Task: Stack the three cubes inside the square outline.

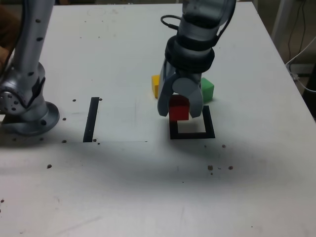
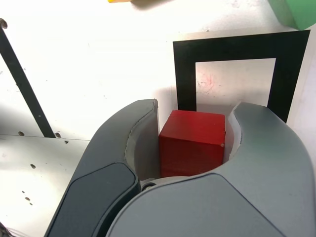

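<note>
The robot's gripper will release the red cube, now hanging above the outline's side nearest the robot's base, on the white centre of the black square outline (image 1: pixel 191 122) (image 2: pixel 230 100).
My gripper (image 1: pixel 179 107) (image 2: pixel 193 129) is shut on the red cube (image 1: pixel 178 108) (image 2: pixel 192 143), which is pinched between both grey fingers. It hangs just above the near left part of the square outline (image 1: pixel 192 134) (image 2: pixel 284 74), whose white centre shows beyond the cube in the wrist view. The yellow cube (image 1: pixel 155 86) sits on the table behind the gripper, partly hidden by it; only a sliver of yellow (image 2: pixel 120 1) shows in the wrist view. The green cube (image 1: pixel 207 89) (image 2: pixel 294 12) rests on the table just beyond the outline's far right corner.
A straight black strip (image 1: pixel 91 119) (image 2: pixel 22 84) lies on the white table at the exterior view's left. The arm's silver base (image 1: pixel 27 106) stands at the far left. Small dark specks dot the tabletop near the front.
</note>
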